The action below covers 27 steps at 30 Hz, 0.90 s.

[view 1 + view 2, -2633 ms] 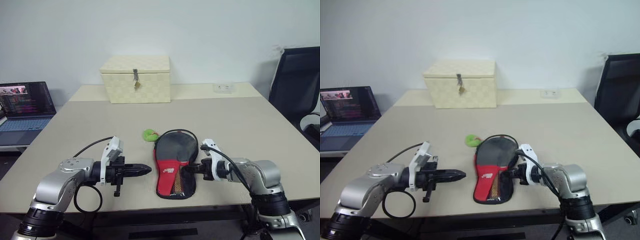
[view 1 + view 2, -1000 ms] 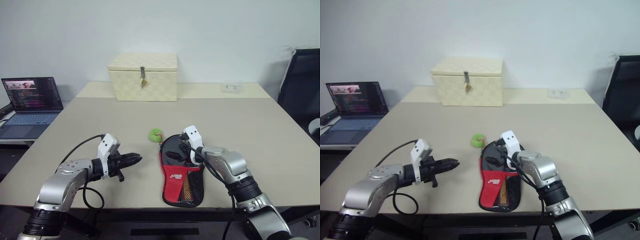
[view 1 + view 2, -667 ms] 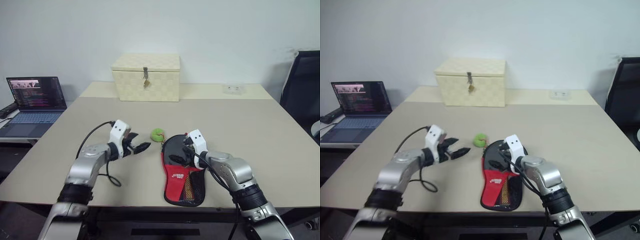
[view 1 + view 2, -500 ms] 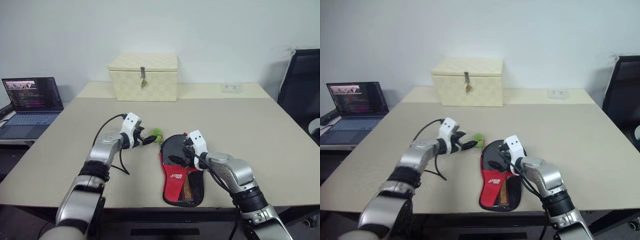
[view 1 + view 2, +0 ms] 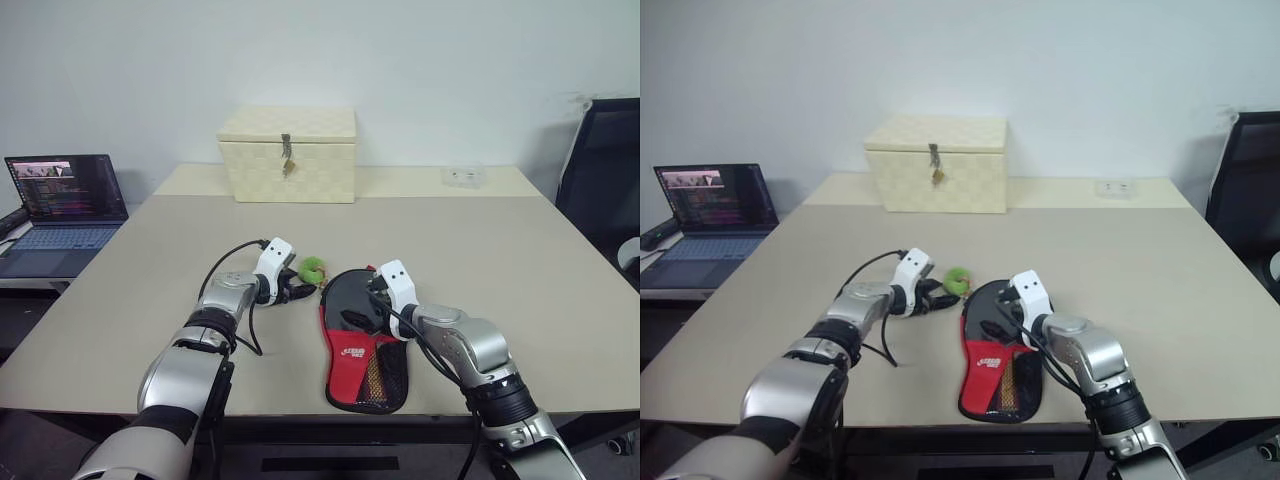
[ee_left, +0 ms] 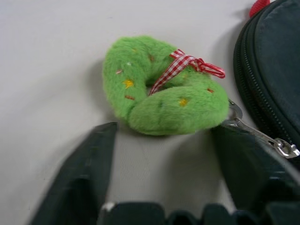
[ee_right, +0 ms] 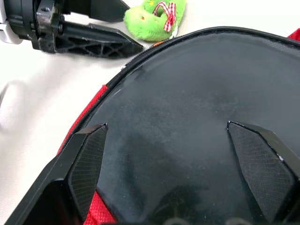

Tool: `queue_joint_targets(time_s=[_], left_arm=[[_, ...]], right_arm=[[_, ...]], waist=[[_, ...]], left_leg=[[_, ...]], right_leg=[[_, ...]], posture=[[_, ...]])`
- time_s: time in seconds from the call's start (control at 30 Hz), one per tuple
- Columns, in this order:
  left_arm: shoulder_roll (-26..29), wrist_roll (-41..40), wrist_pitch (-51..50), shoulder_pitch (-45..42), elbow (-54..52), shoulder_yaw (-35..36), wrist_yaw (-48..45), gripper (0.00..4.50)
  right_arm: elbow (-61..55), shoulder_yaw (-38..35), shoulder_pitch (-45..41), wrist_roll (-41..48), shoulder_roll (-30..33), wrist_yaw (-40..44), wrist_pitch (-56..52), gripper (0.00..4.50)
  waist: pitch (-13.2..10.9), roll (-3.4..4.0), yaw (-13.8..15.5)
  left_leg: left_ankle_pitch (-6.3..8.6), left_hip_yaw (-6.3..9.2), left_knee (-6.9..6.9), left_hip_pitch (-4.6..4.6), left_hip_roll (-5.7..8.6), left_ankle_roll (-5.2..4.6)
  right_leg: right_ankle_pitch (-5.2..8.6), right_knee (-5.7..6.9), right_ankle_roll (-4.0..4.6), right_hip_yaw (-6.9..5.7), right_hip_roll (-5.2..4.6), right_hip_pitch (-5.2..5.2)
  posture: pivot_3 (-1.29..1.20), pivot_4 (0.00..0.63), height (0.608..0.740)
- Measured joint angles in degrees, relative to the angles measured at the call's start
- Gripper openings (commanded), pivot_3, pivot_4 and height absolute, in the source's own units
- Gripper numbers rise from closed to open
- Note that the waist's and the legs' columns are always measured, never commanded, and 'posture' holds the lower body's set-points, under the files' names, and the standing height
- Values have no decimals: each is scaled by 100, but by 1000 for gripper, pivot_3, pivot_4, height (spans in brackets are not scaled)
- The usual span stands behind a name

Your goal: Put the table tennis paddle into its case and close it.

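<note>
My left gripper's fingers reach only the green tag's near edge, so I will open them wider, move over the tag and grip its end (image 6: 217, 106) beside the case.
The case (image 5: 352, 352), black fabric with a red panel and white logo, lies flat near the table's front edge. Its green plush zipper tag (image 6: 164, 89) with a red checked ribbon lies on the table by the round end, joined by a small metal clip (image 6: 262, 136). My left gripper (image 5: 298, 290) is low over the table right at the tag, open, with one finger (image 6: 91, 168) on each side of the tag's near edge. My right gripper (image 7: 166, 125) stands open over the case's black round part (image 7: 187, 98), fingers spread wide. The paddle is hidden.
A cream woven latched box (image 5: 288, 155) stands at the back of the beige table (image 5: 480, 250). A small white socket block (image 5: 463, 176) lies at the back right. An open laptop (image 5: 62, 195) sits off to the left, and a black chair (image 5: 600, 160) stands to the right.
My left arm has reached forward and to the right, from the bare table up to the green tag, with its fingers now spread around it. The right gripper has stayed over the case.
</note>
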State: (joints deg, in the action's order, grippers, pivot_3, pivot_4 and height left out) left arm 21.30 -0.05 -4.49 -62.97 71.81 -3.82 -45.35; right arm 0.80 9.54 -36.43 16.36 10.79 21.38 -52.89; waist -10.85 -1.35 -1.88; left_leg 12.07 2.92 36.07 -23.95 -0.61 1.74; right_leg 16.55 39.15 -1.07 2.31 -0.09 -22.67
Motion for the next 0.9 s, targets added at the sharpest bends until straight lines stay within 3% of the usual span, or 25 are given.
queue_joint_targets(time_s=[0.23,0.77,0.9], left_arm=[[-31,67,40,-1,52,102,100,29],[-286,260,111,-94,192,207,352,10],[-248,289,190,-62,179,188,138,908]], right_arm=[[29,0,-8,-32,-1,-11,50,4500],[168,170,162,-411,182,227,537,4500],[126,152,187,-411,182,228,511,4500]], waist=[[0,0,-1],[9,-9,3],[9,-9,2]], left_leg=[[0,0,1,0,1,0],[0,10,9,19,3,0],[0,9,9,20,3,1]], right_leg=[[0,2,0,0,-1,0],[0,5,-2,-9,-1,27],[0,4,-2,-8,-1,27]], posture=[[0,150,740],[0,150,740],[0,150,740]])
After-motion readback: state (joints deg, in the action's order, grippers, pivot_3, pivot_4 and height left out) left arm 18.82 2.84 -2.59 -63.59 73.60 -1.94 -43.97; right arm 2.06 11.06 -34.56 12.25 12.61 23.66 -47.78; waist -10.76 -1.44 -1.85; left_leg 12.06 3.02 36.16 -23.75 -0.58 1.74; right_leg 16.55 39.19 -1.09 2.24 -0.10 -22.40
